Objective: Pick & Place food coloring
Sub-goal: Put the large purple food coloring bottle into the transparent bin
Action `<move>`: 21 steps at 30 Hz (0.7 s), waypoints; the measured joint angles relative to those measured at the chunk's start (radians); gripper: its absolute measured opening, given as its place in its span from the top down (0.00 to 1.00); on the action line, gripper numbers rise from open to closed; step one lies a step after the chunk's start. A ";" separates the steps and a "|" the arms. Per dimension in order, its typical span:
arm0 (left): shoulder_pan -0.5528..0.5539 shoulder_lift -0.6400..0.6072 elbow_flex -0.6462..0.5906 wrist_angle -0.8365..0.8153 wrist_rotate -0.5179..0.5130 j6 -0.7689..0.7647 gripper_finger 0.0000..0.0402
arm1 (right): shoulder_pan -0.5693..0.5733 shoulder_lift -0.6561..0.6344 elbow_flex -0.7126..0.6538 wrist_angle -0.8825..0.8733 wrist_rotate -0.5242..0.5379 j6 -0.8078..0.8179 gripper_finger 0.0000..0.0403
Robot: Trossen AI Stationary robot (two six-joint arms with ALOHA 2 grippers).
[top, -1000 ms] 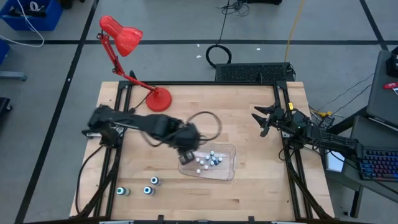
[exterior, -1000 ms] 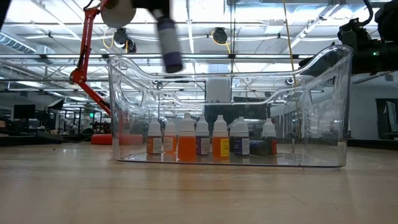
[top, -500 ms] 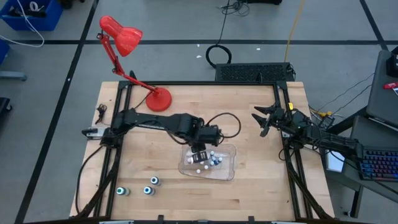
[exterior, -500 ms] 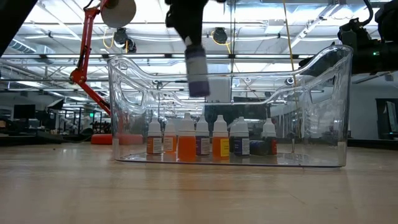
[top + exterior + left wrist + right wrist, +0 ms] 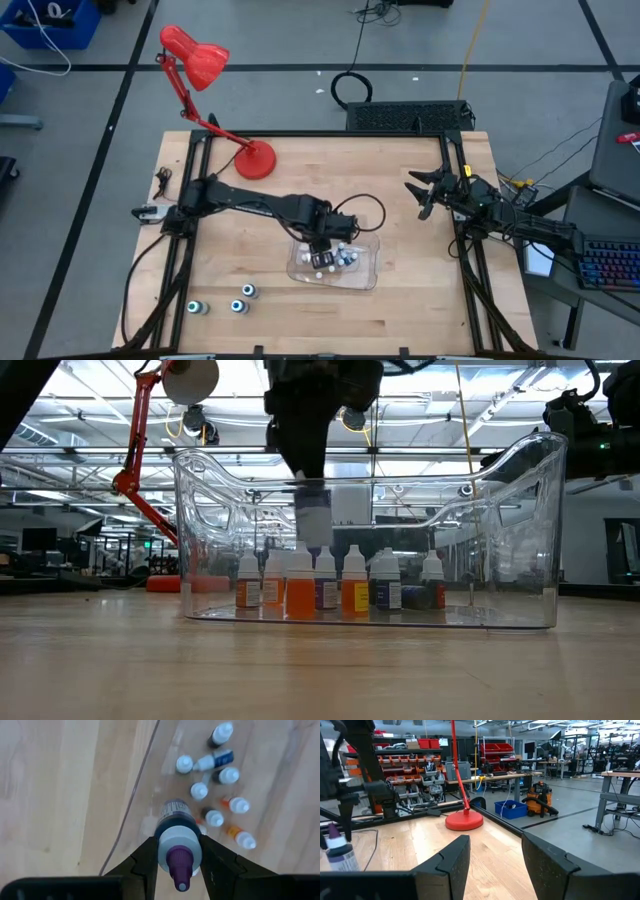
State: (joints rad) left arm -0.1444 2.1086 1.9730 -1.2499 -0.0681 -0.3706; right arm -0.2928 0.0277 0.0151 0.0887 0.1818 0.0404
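Observation:
I will use my left gripper to set the purple-capped bottle down in the clear plastic tray point(image 5: 324, 248) point(image 5: 172, 806), between the small bottles and the tray's far edge.
My left gripper point(image 5: 322, 247) is shut on a food coloring bottle point(image 5: 313, 520) with a pale label and a purple cap point(image 5: 179, 863), above the clear plastic tray point(image 5: 369, 276). In the low view the bottle hangs between the tray walls point(image 5: 200, 540), just over several small bottles point(image 5: 330, 585) standing on the tray floor. The left wrist view shows those small bottles point(image 5: 215, 795) below. Three teal-topped bottles point(image 5: 238, 305) stand on the table near its near-left corner. My right gripper point(image 5: 425, 195) waits open at the table's right edge. My left gripper pinches the bottle between its two fingers point(image 5: 145, 862) at the white shoulder point(image 5: 175, 840) just under the purple cap. The fingers come from above, pointing down. The bottle hangs upright and lifted clear, its lower end point(image 5: 315, 543) inside the tray above the small bottles.
A red desk lamp stands with its base point(image 5: 255, 160) on the table's far-left part, also visible in the right wrist view as the lamp base point(image 5: 464, 820). A cable loops beside the left arm point(image 5: 360, 205). Bare wood lies near and right of the tray point(image 5: 420, 290).
My left gripper, shut on the purple-capped bottle throughout, has carried it toward the table's right until it was over the tray, then down. The bottle has sunk from above the tray rim to between the tray walls, staying upright.

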 joint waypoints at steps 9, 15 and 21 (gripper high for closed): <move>0.001 0.000 -0.080 0.073 -0.008 0.002 0.69 | 0.000 0.000 0.000 0.000 0.000 0.000 0.59; 0.003 0.000 -0.120 0.122 0.011 0.004 0.69 | 0.000 0.000 0.000 0.000 0.000 0.000 0.59; 0.011 -0.004 -0.152 0.161 0.031 0.003 0.69 | 0.000 0.000 0.000 0.001 0.000 0.000 0.59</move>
State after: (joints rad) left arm -0.1331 2.1044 1.8210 -1.0888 -0.0368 -0.3680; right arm -0.2926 0.0277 0.0147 0.0895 0.1821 0.0406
